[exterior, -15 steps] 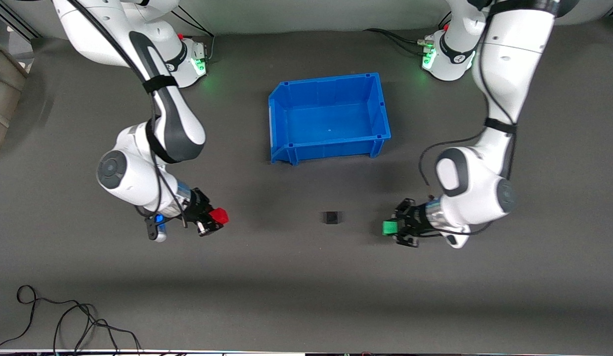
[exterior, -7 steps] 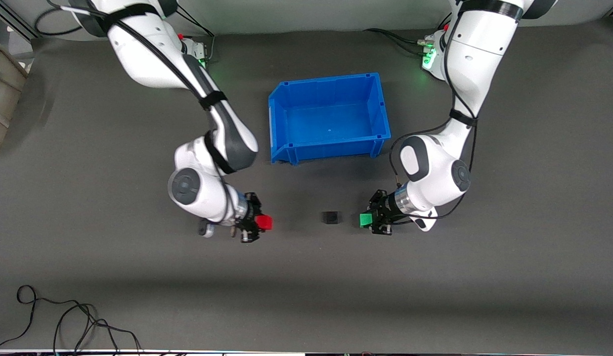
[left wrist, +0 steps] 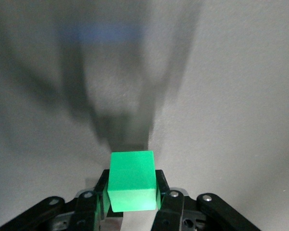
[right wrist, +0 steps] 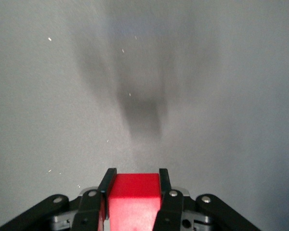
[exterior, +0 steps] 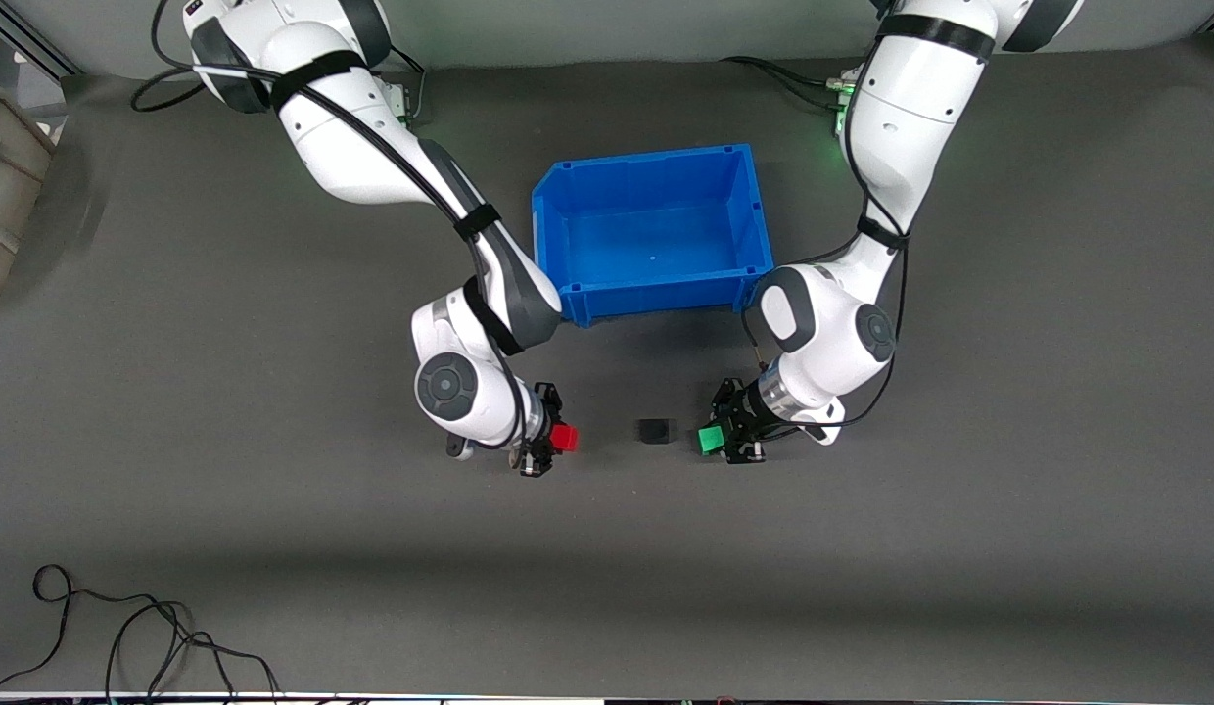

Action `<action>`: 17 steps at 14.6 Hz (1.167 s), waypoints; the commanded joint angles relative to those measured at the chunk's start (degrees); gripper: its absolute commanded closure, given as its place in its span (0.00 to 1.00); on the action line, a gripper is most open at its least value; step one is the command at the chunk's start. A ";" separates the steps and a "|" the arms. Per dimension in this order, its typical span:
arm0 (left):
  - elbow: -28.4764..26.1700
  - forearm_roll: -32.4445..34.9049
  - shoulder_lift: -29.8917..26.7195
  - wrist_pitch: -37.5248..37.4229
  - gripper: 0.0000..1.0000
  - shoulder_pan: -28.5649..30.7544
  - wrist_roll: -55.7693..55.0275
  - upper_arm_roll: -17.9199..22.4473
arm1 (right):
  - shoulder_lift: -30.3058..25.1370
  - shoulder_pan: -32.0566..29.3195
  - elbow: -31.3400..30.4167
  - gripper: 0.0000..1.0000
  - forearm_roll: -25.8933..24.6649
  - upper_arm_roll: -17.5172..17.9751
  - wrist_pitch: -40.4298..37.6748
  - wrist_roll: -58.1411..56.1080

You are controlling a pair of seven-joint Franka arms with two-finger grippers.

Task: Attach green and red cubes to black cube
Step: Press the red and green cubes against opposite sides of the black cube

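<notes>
My left gripper needs to release the green cube, now just off the black cube, against the black cube (exterior: 664, 428), placing it on the side that faces away from the red cube.
The black cube (exterior: 655, 431) sits on the dark table mat, nearer to the front camera than the blue bin. My left gripper (exterior: 717, 440) (left wrist: 133, 192) is shut on the green cube (exterior: 709, 440) (left wrist: 132, 180), just off the black cube toward the left arm's end, with a small gap between them. My right gripper (exterior: 558, 439) (right wrist: 134, 190) is shut on the red cube (exterior: 565, 438) (right wrist: 134, 197), a bit farther off toward the right arm's end. Both cubes stick out past the fingertips and face the black cube. Only the left wrist view shows part of the black cube, just below the green cube.
A blue bin (exterior: 568, 211) with nothing in it stands between the two arms, close to both elbows. Loose black cable (exterior: 127, 636) lies at the table's front corner at the right arm's end. A beige container (exterior: 10, 186) stands at that end's edge.
Both arms have swung inward toward the black cube, each carrying its cube. The green cube has come close beside the black one; the red cube has closed much of its gap.
</notes>
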 commanded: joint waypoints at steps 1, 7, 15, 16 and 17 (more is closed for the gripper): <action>0.24 -1.15 0.05 0.84 0.87 -2.76 -1.38 0.92 | 5.60 1.41 8.00 1.00 -0.10 -0.64 -1.93 5.47; 1.56 -1.24 1.63 2.07 0.87 -4.53 -1.91 0.92 | 9.03 5.63 10.20 1.00 -2.20 -0.72 -1.85 11.45; 4.11 -1.15 3.65 2.07 0.87 -4.70 -2.26 0.92 | 10.27 7.47 10.12 1.00 -7.13 -0.72 -2.29 12.86; 4.37 -1.15 3.83 2.15 0.87 -4.70 -2.26 0.92 | 10.35 7.47 10.29 1.00 -7.13 -0.72 -2.29 13.04; 4.55 -1.15 4.09 2.15 0.87 -4.79 -2.26 0.92 | 10.44 7.47 10.47 1.00 -7.13 -0.72 -2.29 13.47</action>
